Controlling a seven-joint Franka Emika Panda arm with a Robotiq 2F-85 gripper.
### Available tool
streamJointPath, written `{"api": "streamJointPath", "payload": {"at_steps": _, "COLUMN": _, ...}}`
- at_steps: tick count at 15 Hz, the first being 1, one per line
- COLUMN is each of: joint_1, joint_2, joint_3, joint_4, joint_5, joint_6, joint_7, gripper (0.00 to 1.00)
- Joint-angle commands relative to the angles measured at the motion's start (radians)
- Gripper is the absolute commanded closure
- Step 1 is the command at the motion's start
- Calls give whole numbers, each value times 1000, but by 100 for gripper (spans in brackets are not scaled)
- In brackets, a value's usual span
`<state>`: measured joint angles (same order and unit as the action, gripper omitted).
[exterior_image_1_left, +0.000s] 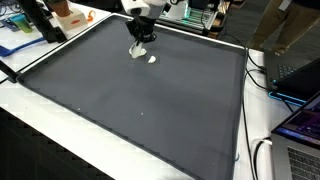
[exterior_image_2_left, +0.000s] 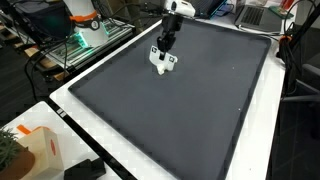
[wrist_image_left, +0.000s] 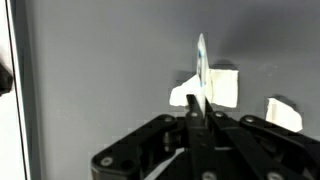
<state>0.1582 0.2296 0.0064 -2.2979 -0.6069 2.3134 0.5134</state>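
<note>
The white flat piece, now just above the mat (exterior_image_1_left: 153, 51) (wrist_image_left: 277, 78), will leave my gripper much higher up and back toward my base, where I will let go of it into a person's hand.
My gripper (wrist_image_left: 197, 112) is shut on a thin white piece (wrist_image_left: 201, 62) that stands edge-on between the fingertips, just above the dark grey mat (wrist_image_left: 100, 80). Below and behind it on the mat lie a white flat piece (wrist_image_left: 218, 87) and another white piece (wrist_image_left: 284, 113) off to the right. In both exterior views the gripper (exterior_image_1_left: 141, 42) (exterior_image_2_left: 165, 47) hangs low over the mat's far part. The white pieces (exterior_image_1_left: 152, 59) (exterior_image_2_left: 163, 66) lie right under and beside it. What exactly the held piece is cannot be made out.
The mat (exterior_image_1_left: 140, 110) covers most of a white table (exterior_image_2_left: 70, 115). An orange object (exterior_image_1_left: 68, 15) and black gear stand at one corner. A laptop (exterior_image_1_left: 298, 135) and cables lie past the mat's edge. An orange-and-white box (exterior_image_2_left: 38, 150) sits near another corner.
</note>
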Motion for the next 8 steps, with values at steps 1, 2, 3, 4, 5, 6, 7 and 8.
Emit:
{"api": "streamJointPath", "payload": {"at_steps": 1, "joint_1": -8, "joint_2": 166, "joint_3": -2, "joint_4": 110, "joint_5": 91, "joint_6": -97, "joint_7": -27, "gripper": 99}}
{"api": "streamJointPath", "payload": {"at_steps": 2, "joint_1": -12, "joint_2": 174, "joint_3": 9, "joint_4": 139, "joint_5": 144, "joint_6": -122, "joint_7": -77, "gripper": 99}}
{"api": "streamJointPath", "payload": {"at_steps": 3, "joint_1": -17, "joint_2": 179, "joint_3": 16, "joint_4": 165, "joint_5": 189, "joint_6": -146, "joint_7": -125, "gripper": 99}}
{"api": "streamJointPath", "payload": {"at_steps": 4, "joint_1": -25, "joint_2": 183, "joint_3": 23, "joint_4": 187, "joint_5": 232, "joint_6": -164, "joint_7": -179, "gripper": 99}}
{"api": "streamJointPath", "payload": {"at_steps": 5, "joint_1": -30, "joint_2": 191, "joint_3": 28, "joint_4": 209, "joint_5": 269, "joint_6": -184, "joint_7": -229, "gripper": 99}}
{"api": "streamJointPath", "payload": {"at_steps": 6, "joint_1": -33, "joint_2": 202, "joint_3": 29, "joint_4": 230, "joint_5": 301, "joint_6": -214, "joint_7": -266, "gripper": 99}}
{"api": "streamJointPath", "payload": {"at_steps": 7, "joint_1": -38, "joint_2": 210, "joint_3": 29, "joint_4": 247, "joint_5": 329, "joint_6": -240, "joint_7": -304, "gripper": 99}}
{"api": "streamJointPath", "payload": {"at_steps": 8, "joint_1": -44, "joint_2": 219, "joint_3": 30, "joint_4": 266, "joint_5": 354, "joint_6": -269, "joint_7": -338, "gripper": 99}}
